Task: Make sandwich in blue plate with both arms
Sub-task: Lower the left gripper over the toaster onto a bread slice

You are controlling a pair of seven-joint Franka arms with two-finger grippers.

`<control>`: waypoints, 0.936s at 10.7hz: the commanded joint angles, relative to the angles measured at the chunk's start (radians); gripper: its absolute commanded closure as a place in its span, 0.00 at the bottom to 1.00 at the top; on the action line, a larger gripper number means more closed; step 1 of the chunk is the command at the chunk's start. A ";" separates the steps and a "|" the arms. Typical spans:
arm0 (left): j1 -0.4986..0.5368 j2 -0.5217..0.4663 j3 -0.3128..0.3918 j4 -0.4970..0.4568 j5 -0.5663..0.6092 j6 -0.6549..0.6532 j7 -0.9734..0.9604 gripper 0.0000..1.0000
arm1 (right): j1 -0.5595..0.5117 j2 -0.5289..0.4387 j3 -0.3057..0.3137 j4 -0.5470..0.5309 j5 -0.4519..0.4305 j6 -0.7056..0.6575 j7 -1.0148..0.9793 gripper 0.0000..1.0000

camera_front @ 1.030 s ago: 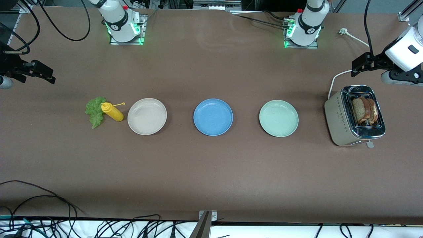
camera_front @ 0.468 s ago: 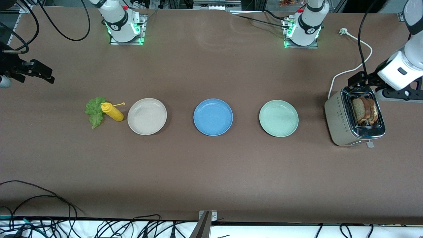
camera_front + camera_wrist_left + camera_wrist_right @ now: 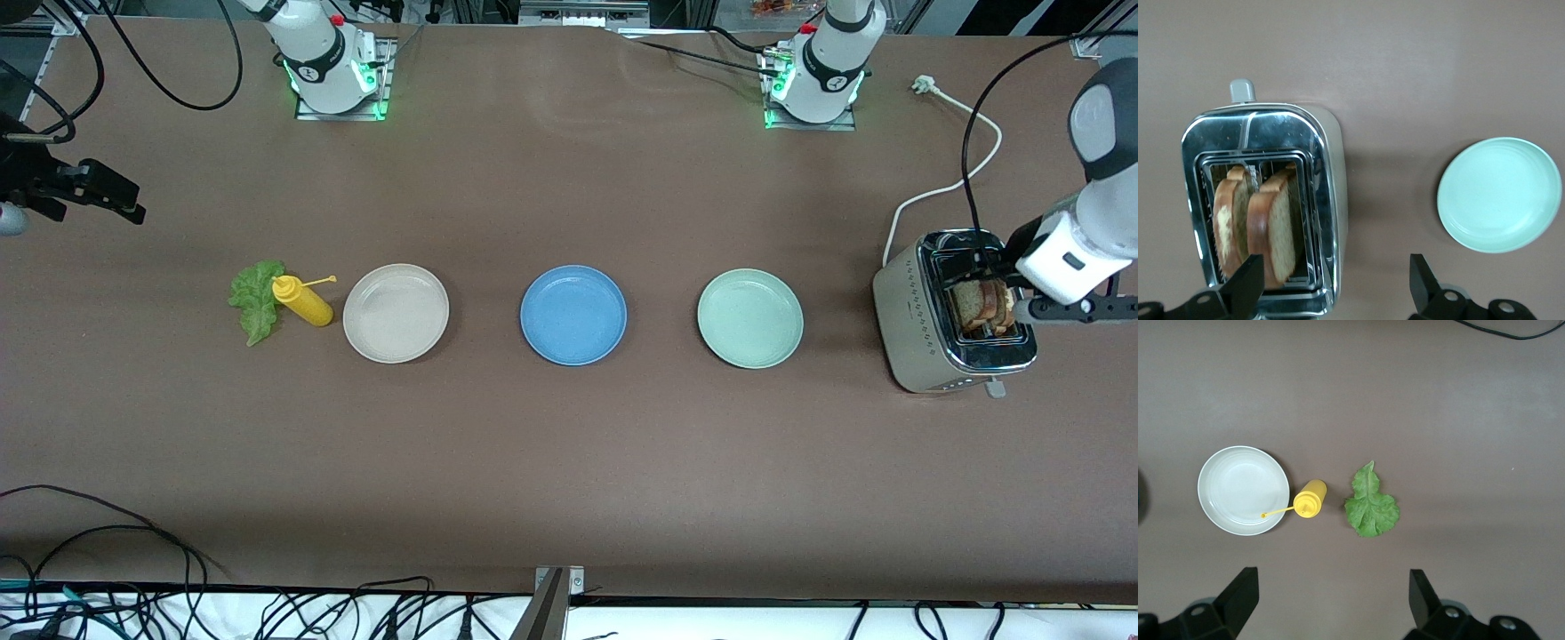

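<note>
The robot's left gripper will close on the top crust (image 3: 983, 303) (image 3: 1261, 232) of the bread slice nearer the pale green plate, which is still standing in the toaster.
Two brown bread slices (image 3: 981, 304) (image 3: 1275, 230) stand upright in the slots of a silver toaster (image 3: 916, 324) (image 3: 1331, 173) at the left arm's end of the table. My left gripper (image 3: 985, 269) (image 3: 1333, 280) hangs open over the toaster's top, one finger above the slices, holding nothing. The blue plate (image 3: 573, 315) lies bare mid-table. A green lettuce leaf (image 3: 256, 300) (image 3: 1370, 509) lies flat toward the right arm's end. My right gripper (image 3: 124, 200) (image 3: 1333, 590) waits open and high above bare table beside the leaf.
A yellow squeeze bottle (image 3: 304, 302) (image 3: 1310, 499) lies between the lettuce and a beige plate (image 3: 396, 313) (image 3: 1243, 490). A pale green plate (image 3: 749, 318) (image 3: 1499, 195) sits between the blue plate and toaster. The toaster's white cord (image 3: 942, 191) loops toward the bases.
My left arm has swung from over the table beside the toaster to over the toaster's slots. The right arm has hardly moved.
</note>
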 commanded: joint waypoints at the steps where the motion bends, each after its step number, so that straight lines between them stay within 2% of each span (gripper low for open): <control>1: 0.003 0.068 0.027 0.011 0.017 0.041 0.004 0.07 | -0.007 -0.002 0.003 0.015 0.012 -0.010 0.003 0.00; 5: 0.012 0.133 0.067 0.010 0.018 0.070 0.004 0.10 | -0.007 0.001 0.003 0.015 0.013 -0.004 0.003 0.00; 10: 0.015 0.150 0.069 -0.009 0.018 0.070 0.004 0.17 | -0.005 0.009 0.005 0.014 0.012 -0.002 0.003 0.00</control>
